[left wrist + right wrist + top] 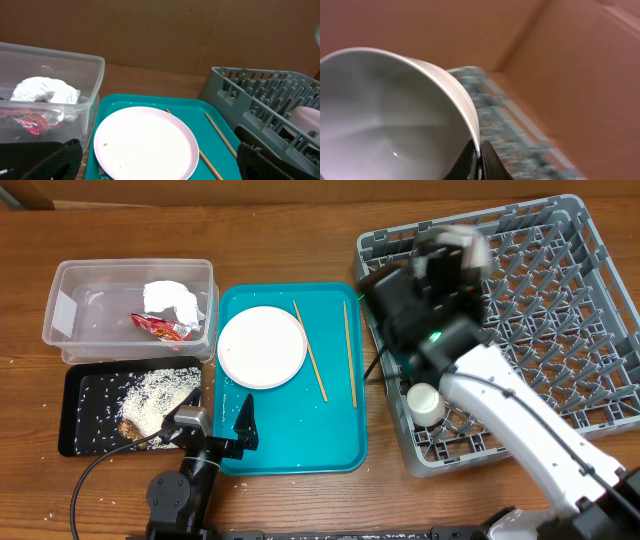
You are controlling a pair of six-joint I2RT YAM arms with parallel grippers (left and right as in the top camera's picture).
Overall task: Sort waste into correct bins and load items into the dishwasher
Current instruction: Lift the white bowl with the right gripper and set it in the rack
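The robot's right gripper will let go of the pale bowl in the middle of the grey dish rack [505,316], behind the small white cup.
My right gripper [479,150] is shut on the rim of a pale bowl [385,110] and holds it, blurred, over the far-left part of the grey dish rack [560,290]; the bowl shows overhead [462,242]. A small white cup [425,402] stands in the rack's front left corner. The round white plate [262,346] and two wooden chopsticks [309,350] lie on the teal tray [300,440]. My left gripper [160,162] is open and empty, low at the tray's near edge, facing the plate [145,142]. The clear tub [80,300] holds the white napkin [172,300] and red wrapper [160,327]. Rice [160,392] lies in the black tray [85,415].
The rack's left wall [235,95] stands right of the teal tray. A pale rounded shape [305,117], perhaps the second bowl, sits inside the rack. A brown wall closes the back of the table.
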